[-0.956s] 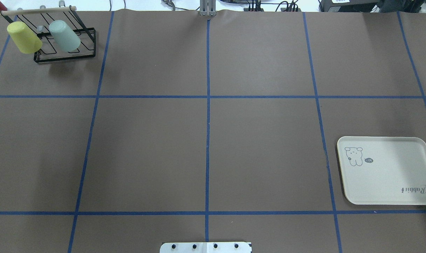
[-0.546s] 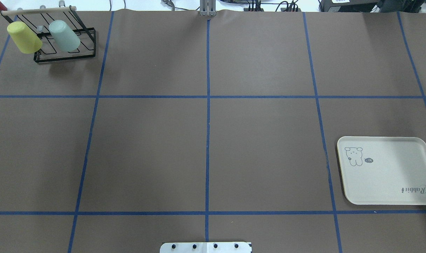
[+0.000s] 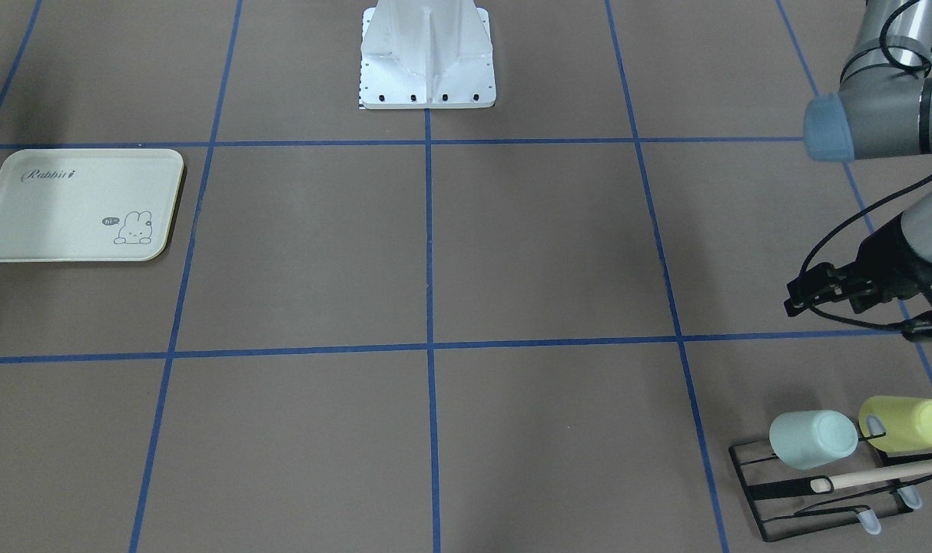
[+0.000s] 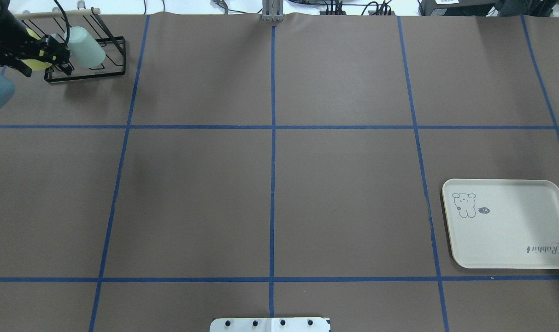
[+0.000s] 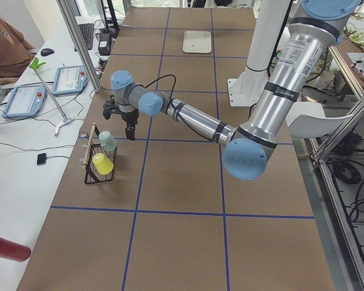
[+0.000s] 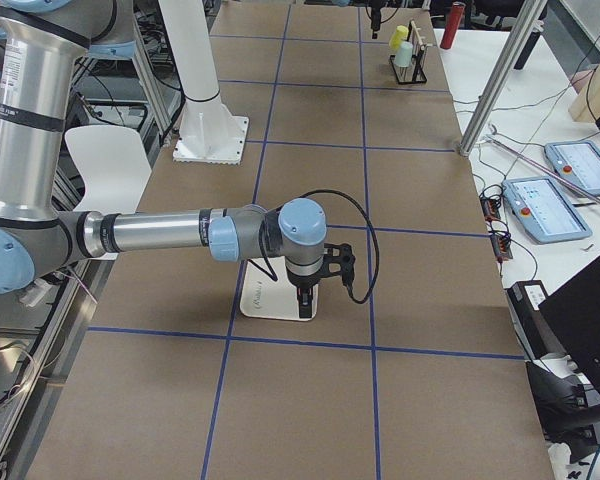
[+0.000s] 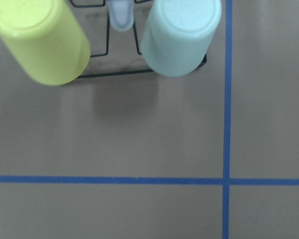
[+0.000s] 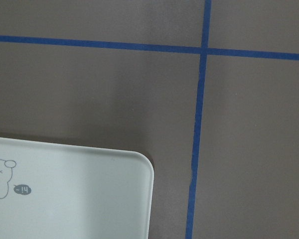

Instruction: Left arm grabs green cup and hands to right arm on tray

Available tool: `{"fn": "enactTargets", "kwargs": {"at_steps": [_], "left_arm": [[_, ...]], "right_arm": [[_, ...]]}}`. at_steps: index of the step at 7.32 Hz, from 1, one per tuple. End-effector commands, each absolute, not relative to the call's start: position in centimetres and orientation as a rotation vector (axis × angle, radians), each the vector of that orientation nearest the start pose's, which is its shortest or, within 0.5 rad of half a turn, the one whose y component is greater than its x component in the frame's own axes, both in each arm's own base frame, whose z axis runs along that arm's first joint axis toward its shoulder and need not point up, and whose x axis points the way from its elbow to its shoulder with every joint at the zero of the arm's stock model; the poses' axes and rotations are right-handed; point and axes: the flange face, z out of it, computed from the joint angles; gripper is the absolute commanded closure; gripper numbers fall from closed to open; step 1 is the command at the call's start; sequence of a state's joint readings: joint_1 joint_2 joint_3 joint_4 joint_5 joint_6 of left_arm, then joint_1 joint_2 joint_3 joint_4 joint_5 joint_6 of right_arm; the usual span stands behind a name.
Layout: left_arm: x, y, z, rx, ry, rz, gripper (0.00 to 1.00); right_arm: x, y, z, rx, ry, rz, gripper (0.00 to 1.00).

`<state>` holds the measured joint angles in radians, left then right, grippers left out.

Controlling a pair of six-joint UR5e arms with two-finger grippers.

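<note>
The green cup on the wire rack is next for my left gripper, which should go to it and close around the middle of the cup's body (image 3: 806, 437) (image 7: 175, 46).
The green cup (image 4: 86, 47) lies tilted, mouth down, on a black wire rack (image 4: 115, 50) at the table's far left corner, beside a yellow cup (image 3: 907, 424). The green cup also shows in the front view (image 3: 811, 439) and the left wrist view (image 7: 182, 37). My left gripper (image 4: 66, 61) hovers open and empty, high on the near side of the rack, short of both cups. The cream tray (image 4: 509, 240) lies at the near right. My right gripper (image 6: 305, 308) hangs over the tray's edge; I cannot tell whether it is open or shut.
The rack's wooden bar (image 3: 888, 476) runs along its far side. The robot's white base plate (image 4: 270, 324) is at the near middle. Blue tape lines (image 4: 273, 184) grid the brown table. Operator desks with tablets (image 5: 24, 100) stand beyond the table's far edge.
My left arm has come in from the overhead view's left edge and moved up toward the rack; in that view it now covers most of the yellow cup. Cups and tray have not moved.
</note>
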<state>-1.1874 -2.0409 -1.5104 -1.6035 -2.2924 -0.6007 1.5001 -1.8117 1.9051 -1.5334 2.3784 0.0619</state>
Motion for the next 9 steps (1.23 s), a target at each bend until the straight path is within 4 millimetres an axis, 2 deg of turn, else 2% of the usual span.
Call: {"fn": "enactTargets", "kwargs": {"at_steps": [1, 3, 5, 7, 9], "left_arm": [[21.4, -70.3, 40.6, -0.004, 0.798, -0.058, 0.00], [21.8, -71.7, 41.9, 0.027, 0.763, -0.060, 0.01], [22.8, -74.2, 41.3, 0.022, 0.759, -0.062, 0.01], [23.3, -75.0, 42.6, 0.031, 0.764, -0.059, 0.01], [23.5, -75.4, 42.6, 0.034, 0.757, -0.055, 0.01]], "right_arm": [[3.3, -40.2, 60.0, 0.092, -0.812, -0.067, 0.00], [3.1, -40.2, 60.2, 0.087, -0.814, -0.069, 0.00], [3.1, -40.2, 60.2, 0.087, -0.814, -0.069, 0.00], [3.1, -40.3, 60.1, 0.089, -0.814, -0.070, 0.00], [3.1, -40.3, 60.1, 0.094, -0.814, -0.072, 0.00]]}}
